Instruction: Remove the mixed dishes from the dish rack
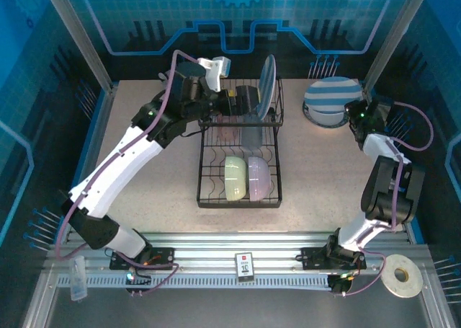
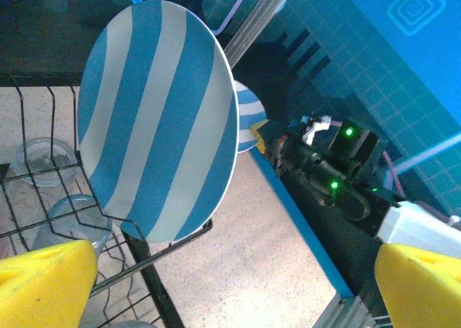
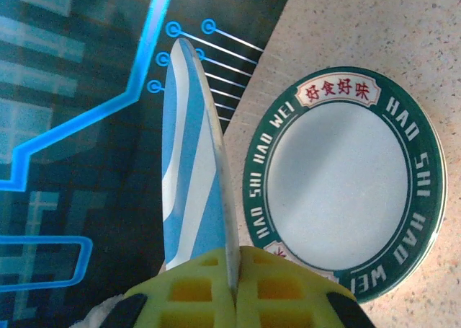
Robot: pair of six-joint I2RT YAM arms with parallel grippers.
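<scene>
The striped plate in my right gripper will be let go on top of the green-rimmed plate (image 1: 326, 109) (image 3: 340, 184) near the back corner.
The black wire dish rack (image 1: 240, 195) stands mid-table. One blue-and-white striped plate (image 1: 267, 83) (image 2: 155, 119) stands upright in its far slots. A pale green bowl (image 1: 235, 178) and a lavender bowl (image 1: 260, 176) sit at its near end, with two tumblers (image 1: 241, 135) (image 2: 72, 223) between. My left gripper (image 1: 243, 102) (image 2: 234, 285) hangs open just short of the standing plate, one yellow fingertip (image 2: 43, 281) over the rack. My right gripper (image 1: 354, 114) (image 3: 234, 285) is shut on the rim of a second striped plate (image 1: 333, 95) (image 3: 191, 169), held tilted over a green-rimmed plate (image 3: 346, 184) at the far right.
The green-rimmed plate (image 1: 322, 119) lies flat near the back right corner, close to the blue wall. Bare tabletop (image 1: 158, 191) lies left of the rack. A tape roll (image 1: 401, 275) and a small card (image 1: 245, 265) rest on the near rail.
</scene>
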